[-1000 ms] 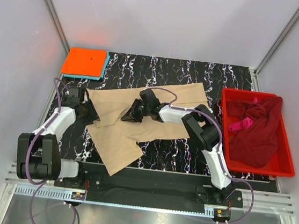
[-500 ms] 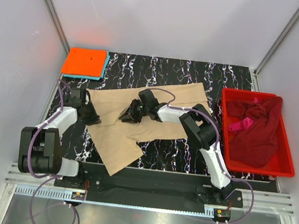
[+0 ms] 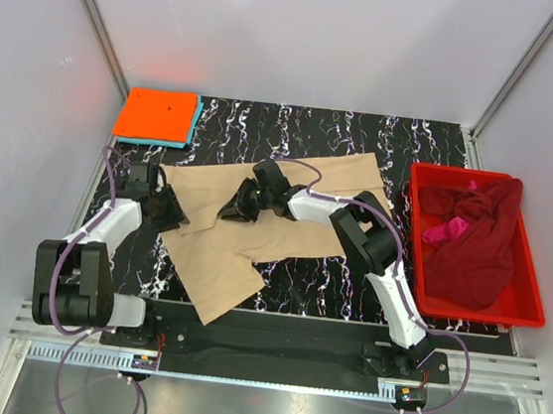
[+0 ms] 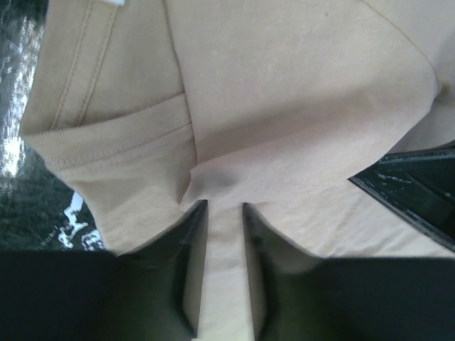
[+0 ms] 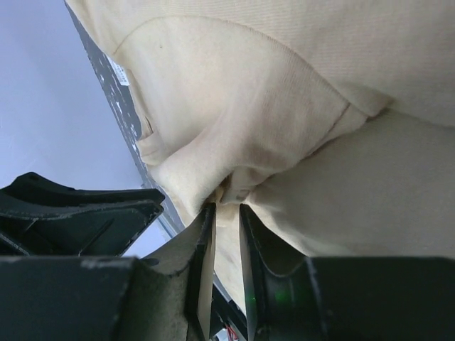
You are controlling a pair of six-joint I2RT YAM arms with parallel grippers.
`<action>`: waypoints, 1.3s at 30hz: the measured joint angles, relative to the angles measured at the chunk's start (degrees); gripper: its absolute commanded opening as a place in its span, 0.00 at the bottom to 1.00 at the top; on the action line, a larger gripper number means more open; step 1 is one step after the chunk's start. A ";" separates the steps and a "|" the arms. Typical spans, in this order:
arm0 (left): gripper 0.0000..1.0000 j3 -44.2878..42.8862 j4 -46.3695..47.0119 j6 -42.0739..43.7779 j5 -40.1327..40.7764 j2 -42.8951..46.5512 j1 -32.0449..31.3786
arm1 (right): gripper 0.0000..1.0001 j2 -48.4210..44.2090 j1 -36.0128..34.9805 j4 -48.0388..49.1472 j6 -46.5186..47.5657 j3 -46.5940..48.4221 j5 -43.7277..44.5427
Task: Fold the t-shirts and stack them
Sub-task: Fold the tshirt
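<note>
The tan t-shirt's folded edge sags, its corner beside my left gripper's fingers; I need to open them, pinch that corner (image 4: 190, 190), pull the edge straight.
A large tan t-shirt (image 3: 288, 193) lies spread and partly folded on the black marbled table (image 3: 364, 137). My left gripper (image 3: 168, 213) sits at the shirt's left edge. In the left wrist view it (image 4: 225, 206) is shut on a strip of the tan cloth (image 4: 284, 92), which puckers at the tips. My right gripper (image 3: 229, 211) rests on the shirt's middle. Seen from the right wrist, it (image 5: 227, 207) pinches a bunched fold of the tan cloth (image 5: 234, 92). An orange t-shirt (image 3: 155, 113) lies folded on a light blue t-shirt (image 3: 196, 118) at the far left corner.
A red bin (image 3: 527, 286) at the right edge holds a maroon t-shirt (image 3: 476, 250) and a pink one (image 3: 446, 229). Grey walls enclose the table on three sides. The shirt's lower flap (image 3: 213, 285) reaches the near table edge between the arm bases.
The right gripper has crept slightly left and farther away with its fold of cloth. The left arm has shifted a little at the shirt's left edge; its gripper has closed on the cloth.
</note>
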State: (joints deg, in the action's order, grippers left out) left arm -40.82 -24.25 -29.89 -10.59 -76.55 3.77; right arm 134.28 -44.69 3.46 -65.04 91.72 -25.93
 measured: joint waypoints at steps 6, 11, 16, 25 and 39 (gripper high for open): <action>0.52 0.07 0.07 -0.70 0.35 0.59 0.07 | 0.26 0.87 0.07 -1.84 0.04 1.97 1.05; 0.52 0.15 1.44 -0.63 -0.17 -0.55 0.11 | 0.31 1.18 0.13 -3.43 0.11 2.45 1.49; 0.53 0.15 1.92 -0.63 -0.83 -3.72 0.11 | 0.34 1.40 0.17 -3.72 0.17 2.58 1.36; 0.54 0.13 2.95 -1.01 -2.08 -4.55 0.11 | 0.20 3.21 0.17 -4.15 0.79 5.14 1.20; 0.54 0.13 1.11 -1.07 -1.20 -3.10 0.11 | 0.02 2.93 0.22 -6.58 3.72 5.44 1.16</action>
State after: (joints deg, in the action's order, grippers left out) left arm -40.69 -23.14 -30.96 -11.79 -79.66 3.88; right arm 137.21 -44.47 -3.11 -61.32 97.17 -24.77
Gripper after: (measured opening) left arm 0.592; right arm 0.066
